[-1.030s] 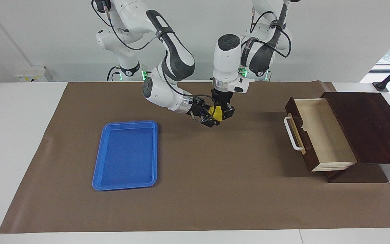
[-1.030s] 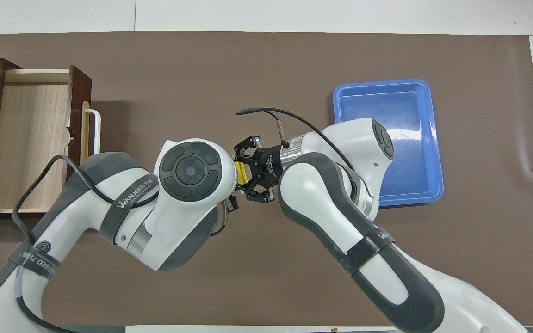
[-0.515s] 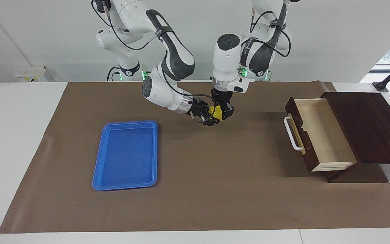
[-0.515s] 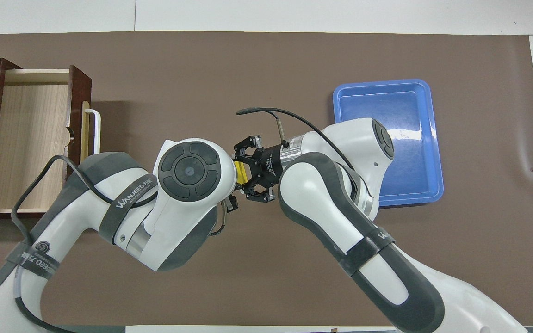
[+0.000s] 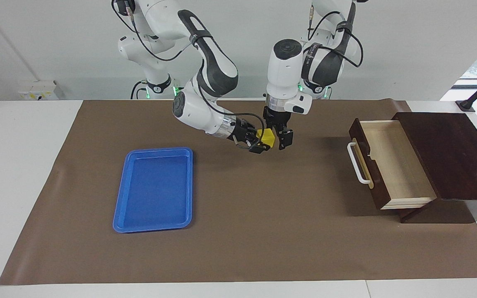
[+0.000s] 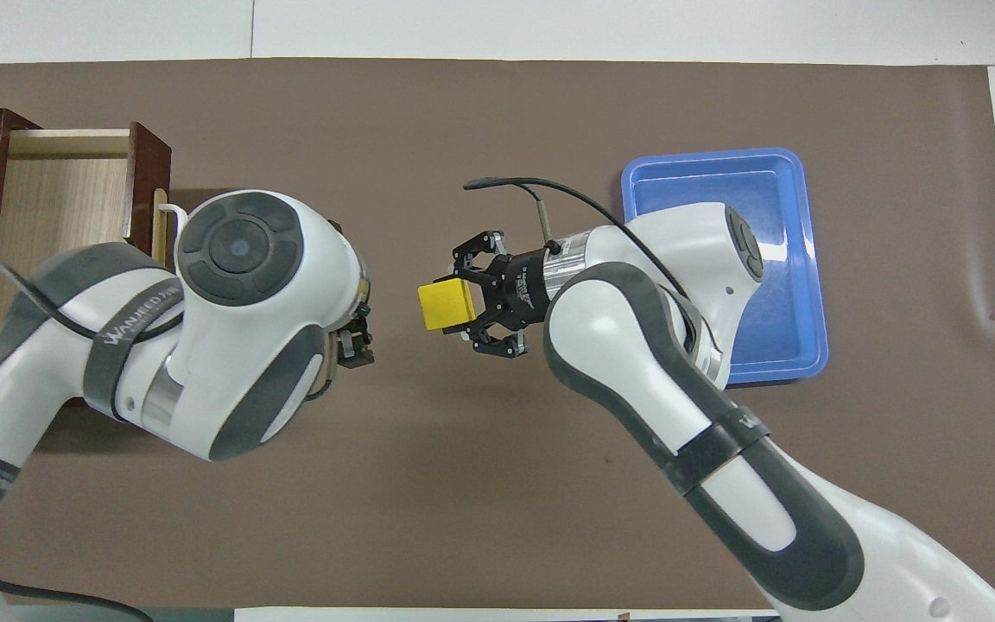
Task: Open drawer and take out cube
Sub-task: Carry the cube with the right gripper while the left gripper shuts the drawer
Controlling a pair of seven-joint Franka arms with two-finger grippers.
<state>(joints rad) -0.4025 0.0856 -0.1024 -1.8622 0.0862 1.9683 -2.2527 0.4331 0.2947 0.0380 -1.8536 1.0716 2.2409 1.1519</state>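
The yellow cube, now held above the brown mat, will go down near the middle of the blue plastic tray (image 6: 717, 282), where I should set it with my right gripper.
The small yellow cube (image 5: 268, 135) is held above the brown mat, about midway between the tray and the drawer, also seen from overhead (image 6: 444, 306). My right gripper (image 5: 262, 143) is shut on it from the side (image 6: 463, 304). My left gripper (image 5: 281, 140) hangs just beside the cube, toward the drawer, open and empty; overhead only its tip (image 6: 358, 347) shows under its arm. The dark brown drawer (image 5: 391, 165) stands pulled out of its cabinet (image 5: 449, 153), its pale interior (image 6: 57, 259) empty, with a white bar handle (image 5: 356, 163).
A blue plastic tray (image 5: 119, 207) lies empty on the mat toward the right arm's end (image 6: 722, 160). The left arm's upper links cover part of the drawer front in the overhead view.
The left gripper has let go of the cube and drawn away toward the drawer. The right gripper now holds the cube alone and has shifted slightly toward the tray.
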